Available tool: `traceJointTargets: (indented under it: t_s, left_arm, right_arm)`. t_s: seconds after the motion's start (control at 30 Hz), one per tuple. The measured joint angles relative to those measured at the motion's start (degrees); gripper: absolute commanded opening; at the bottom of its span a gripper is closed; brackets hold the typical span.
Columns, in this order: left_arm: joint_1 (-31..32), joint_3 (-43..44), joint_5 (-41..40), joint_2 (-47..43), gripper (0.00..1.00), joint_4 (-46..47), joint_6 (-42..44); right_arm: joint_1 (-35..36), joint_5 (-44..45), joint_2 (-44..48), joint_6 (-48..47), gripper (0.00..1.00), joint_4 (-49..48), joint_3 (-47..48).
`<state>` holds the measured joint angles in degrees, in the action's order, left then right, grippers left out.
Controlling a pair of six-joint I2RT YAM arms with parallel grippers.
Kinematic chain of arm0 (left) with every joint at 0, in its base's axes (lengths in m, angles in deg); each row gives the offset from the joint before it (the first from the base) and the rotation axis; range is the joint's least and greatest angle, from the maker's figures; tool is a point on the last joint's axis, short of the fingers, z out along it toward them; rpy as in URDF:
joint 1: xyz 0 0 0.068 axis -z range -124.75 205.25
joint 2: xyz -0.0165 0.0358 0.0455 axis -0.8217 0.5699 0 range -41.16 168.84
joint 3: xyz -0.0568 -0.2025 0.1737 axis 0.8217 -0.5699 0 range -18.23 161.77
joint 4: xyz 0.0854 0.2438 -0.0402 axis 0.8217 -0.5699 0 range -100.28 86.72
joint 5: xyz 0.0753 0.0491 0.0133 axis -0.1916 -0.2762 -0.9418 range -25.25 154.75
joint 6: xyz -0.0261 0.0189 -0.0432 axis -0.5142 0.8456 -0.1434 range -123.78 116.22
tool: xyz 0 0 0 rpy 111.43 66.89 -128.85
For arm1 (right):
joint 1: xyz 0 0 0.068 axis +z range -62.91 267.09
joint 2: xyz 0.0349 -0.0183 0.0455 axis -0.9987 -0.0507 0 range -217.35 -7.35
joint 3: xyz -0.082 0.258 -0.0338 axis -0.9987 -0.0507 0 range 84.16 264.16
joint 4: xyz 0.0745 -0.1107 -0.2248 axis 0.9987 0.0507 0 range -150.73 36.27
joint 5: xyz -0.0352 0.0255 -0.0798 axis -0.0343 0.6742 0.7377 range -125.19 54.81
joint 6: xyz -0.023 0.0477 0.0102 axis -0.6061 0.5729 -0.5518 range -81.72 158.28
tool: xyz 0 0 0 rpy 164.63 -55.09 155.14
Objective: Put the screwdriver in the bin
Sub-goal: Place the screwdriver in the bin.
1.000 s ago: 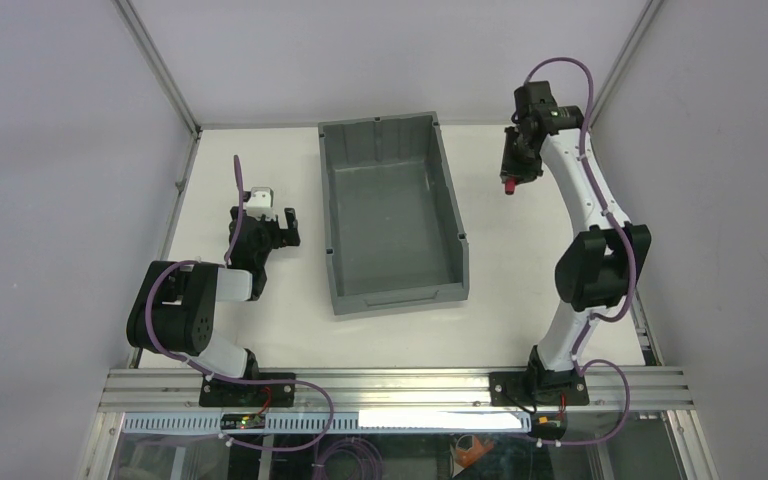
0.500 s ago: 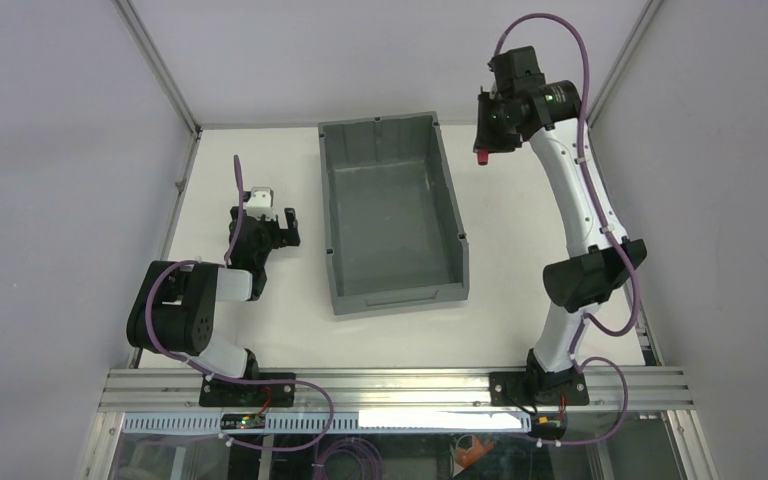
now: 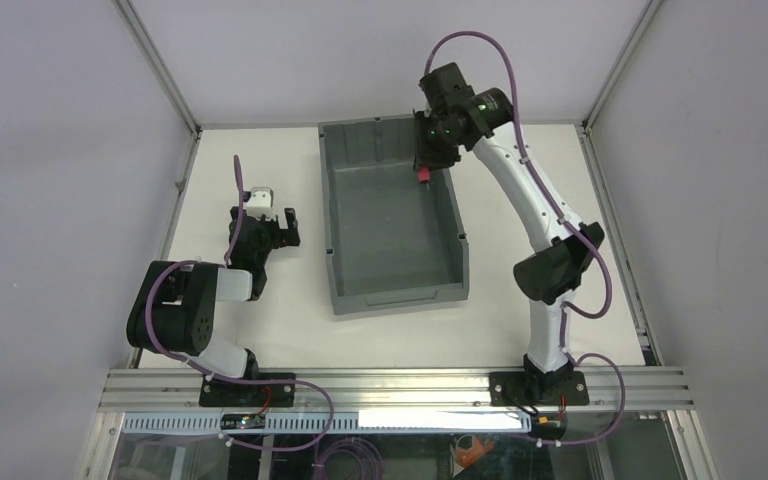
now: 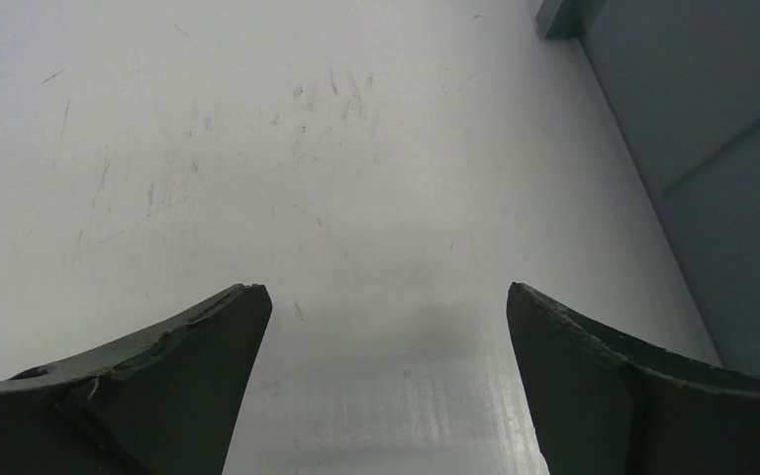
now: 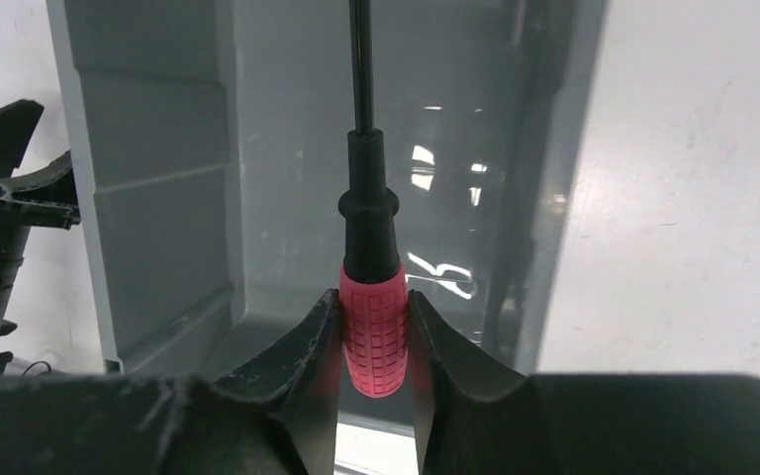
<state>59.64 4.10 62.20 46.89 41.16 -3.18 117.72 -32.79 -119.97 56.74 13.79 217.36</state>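
Note:
The robot's right gripper needs to put the screwdriver down on the middle of the dark grey bin's bottom [image 3: 388, 219].
The dark grey bin [image 3: 392, 290] stands in the middle of the table. My right gripper [image 3: 426, 165] is shut on the screwdriver [image 3: 424, 178] and holds it above the bin's far right corner. In the right wrist view the fingers [image 5: 317, 341] clamp the red handle [image 5: 374, 332], and the black shaft points out over the bin's floor [image 5: 287, 228]. My left gripper [image 3: 278, 228] is open and empty, low over the table left of the bin. In the left wrist view its gripper [image 4: 384, 297] frames bare tabletop, with the bin wall [image 4: 712, 148] at the right.
Grey enclosure walls and a metal frame [image 3: 165, 80] bound the table. The white tabletop [image 3: 520, 210] lies on both sides of the bin. An aluminium rail [image 3: 390, 385] runs along the near edge.
My right arm has swung left with the screwdriver, from over the table right of the bin to above the bin's far right corner. The left arm has not moved.

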Motion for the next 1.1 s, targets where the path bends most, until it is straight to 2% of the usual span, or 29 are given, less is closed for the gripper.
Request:
traceJointTargets:
  t_s: [0.23,0.47,0.77,1.1]
  left_arm:
    - [0.0,0.0,0.0,0.0,0.99,0.0,0.0]
    - [0.0,0.0,0.0,0.0,0.99,0.0,0.0]
    - [0.0,0.0,0.0,0.0,0.99,0.0,0.0]
    - [0.0,0.0,0.0,0.0,0.99,0.0,0.0]
  right_arm:
    - [4.8,0.1,-2.8,4.3,0.00,-0.8,-0.7]
    - [7.7,1.1,-4.6,7.7,0.00,-3.1,-5.9]
    - [9.7,3.3,-10.8,10.3,0.00,-5.8,-10.4]
    - [9.7,4.4,-19.1,11.7,0.00,-9.0,-11.2]
